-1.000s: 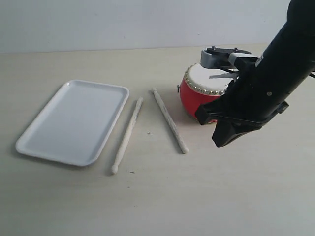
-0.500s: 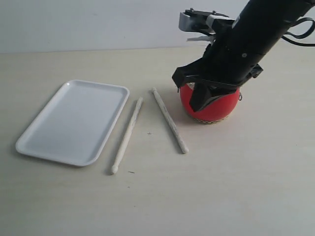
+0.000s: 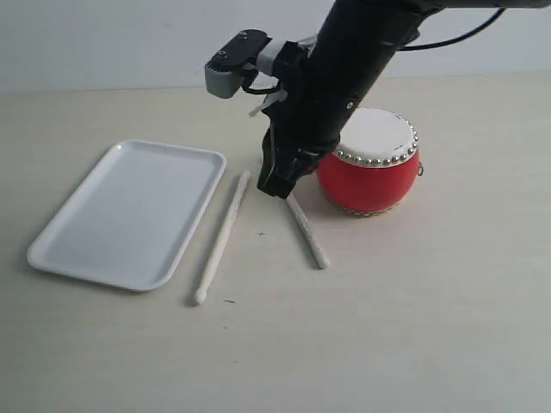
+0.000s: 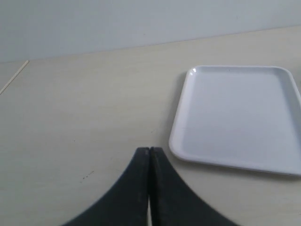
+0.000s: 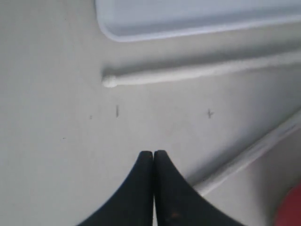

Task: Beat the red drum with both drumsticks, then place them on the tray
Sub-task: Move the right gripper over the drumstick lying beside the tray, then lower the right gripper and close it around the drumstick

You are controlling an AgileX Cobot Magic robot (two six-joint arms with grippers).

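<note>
Next, my right gripper takes hold of the drumstick next to the white tray, closing around that drumstick's middle (image 3: 224, 235) (image 5: 203, 70).
The red drum (image 3: 370, 163) stands on the table with its white head up. Two drumsticks lie flat between it and the white tray (image 3: 129, 211): the left drumstick (image 3: 222, 237) near the tray's edge, the right drumstick (image 3: 306, 231) closer to the drum. My right gripper (image 3: 277, 188) hangs shut and empty just above the far part of the right drumstick, hiding that part. The right wrist view shows the right gripper (image 5: 153, 153) shut, the left drumstick (image 5: 197, 73), the right drumstick (image 5: 254, 153) and the tray's rim (image 5: 141, 35). My left gripper (image 4: 149, 149) is shut and empty, short of the tray (image 4: 240, 117).
The tabletop is pale wood with a plain light wall behind it. The right arm (image 3: 344, 69) slants down from the upper right, passing just left of the drum. A red edge of the drum (image 5: 290, 207) shows in the right wrist view.
The right arm has swung left, from in front of the drum across it to above the right drumstick. The drum is now uncovered. Sticks, tray and drum have not moved.
</note>
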